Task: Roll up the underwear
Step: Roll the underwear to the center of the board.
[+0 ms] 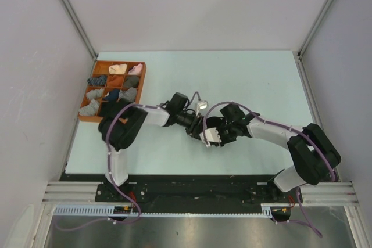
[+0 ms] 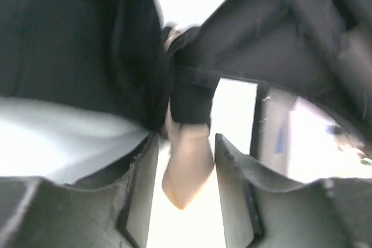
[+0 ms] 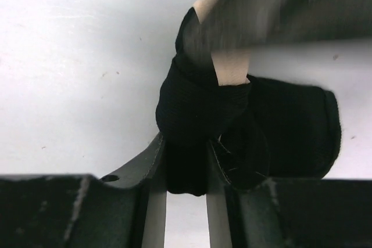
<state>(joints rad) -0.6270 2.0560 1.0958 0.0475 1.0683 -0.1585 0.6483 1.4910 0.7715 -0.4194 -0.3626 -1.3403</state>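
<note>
Next, my left gripper opens and takes the black roll [image 3: 200, 108], as it has only the cream-beige flap, so that my right gripper is freed to work the loose fabric.
The underwear is a black bundle with a cream-beige edge, held just above the table between both grippers. In the right wrist view its black roll [image 3: 290, 126] lies across the frame, and my right gripper [image 3: 186, 143] is shut on a black fold. In the left wrist view my left gripper [image 2: 186, 140] is opening around the cream-beige flap [image 2: 186, 172], with black fabric [image 2: 192, 97] above it. In the top view the two grippers meet at the table's middle, left [image 1: 199, 126] and right [image 1: 213, 134], and they hide most of the garment.
An orange-brown compartment tray [image 1: 142, 85] stands at the far left, holding several small grey, navy, pink and cream rolled bundles. The pale table [image 1: 244, 79] has walls on three sides. The left gripper's finger [image 3: 279, 4] crosses the top of the right wrist view.
</note>
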